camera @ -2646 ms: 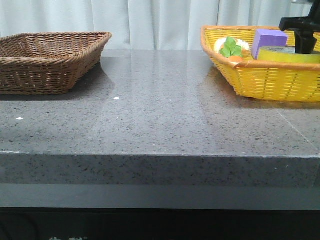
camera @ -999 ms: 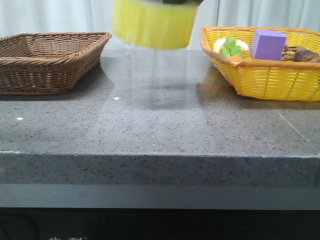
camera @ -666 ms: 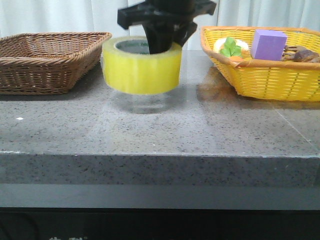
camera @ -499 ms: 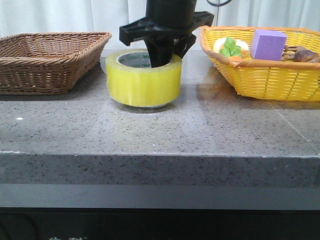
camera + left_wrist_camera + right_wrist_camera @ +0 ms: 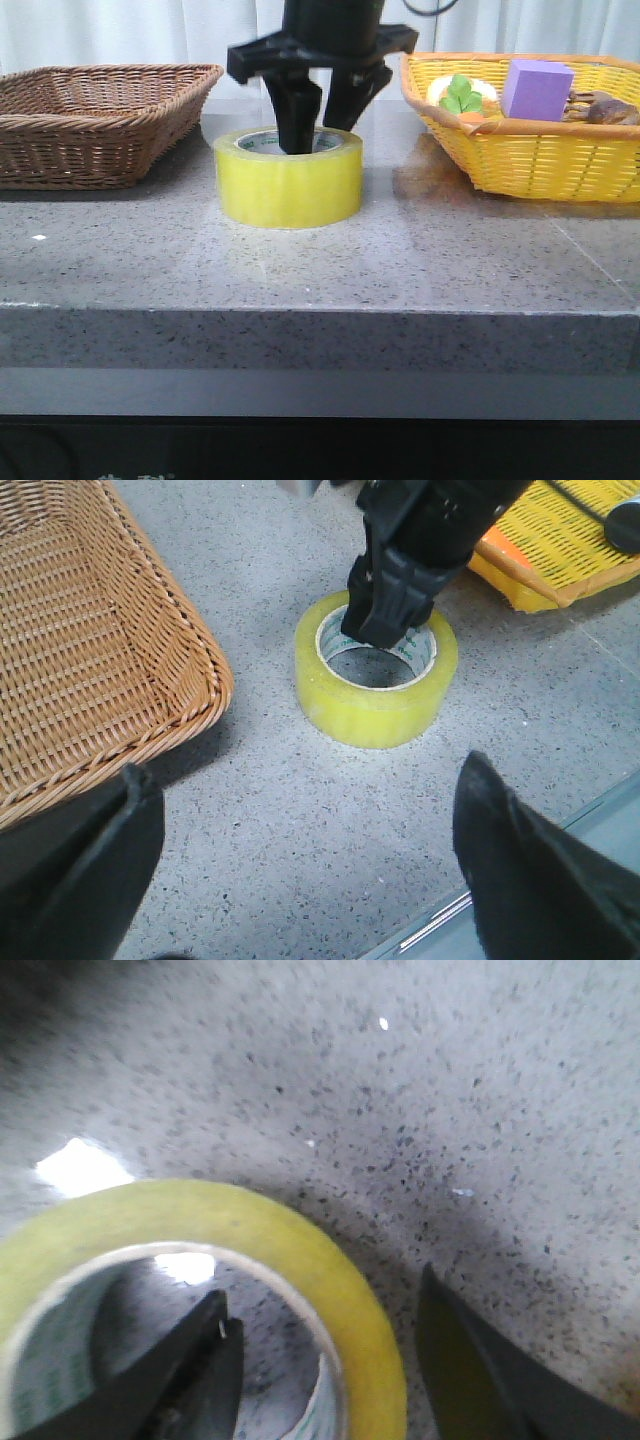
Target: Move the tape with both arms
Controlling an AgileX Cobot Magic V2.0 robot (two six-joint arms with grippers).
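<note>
Next, I will move my left gripper to the yellow tape's side point(image 5: 348, 180) point(image 5: 440, 685) that faces the yellow basket and close it there.
The wide yellow tape point(image 5: 290, 185) stands flat on the grey table's middle, its pale core facing up. My right gripper point(image 5: 320, 120) hangs over it, open, with one finger down inside the core and the other outside the far wall. In the right wrist view the tape's wall point(image 5: 250, 1220) passes between the spread fingers of the right gripper point(image 5: 330, 1360), with gaps on both sides. My left gripper point(image 5: 310, 880) is open and empty above bare table near the front edge. In its view the tape point(image 5: 375, 705) lies ahead with the right gripper point(image 5: 385, 610) on it.
A brown wicker basket point(image 5: 100, 120) stands at the back left, close to the tape in the left wrist view point(image 5: 70, 640). A yellow basket point(image 5: 540, 150) at the back right holds a purple foam block point(image 5: 538, 87) and a green toy point(image 5: 460, 95).
The right gripper carried the tape from the yellow basket to the table's middle, lowered it onto the surface and opened its jaws. The tape now rests on the table.
</note>
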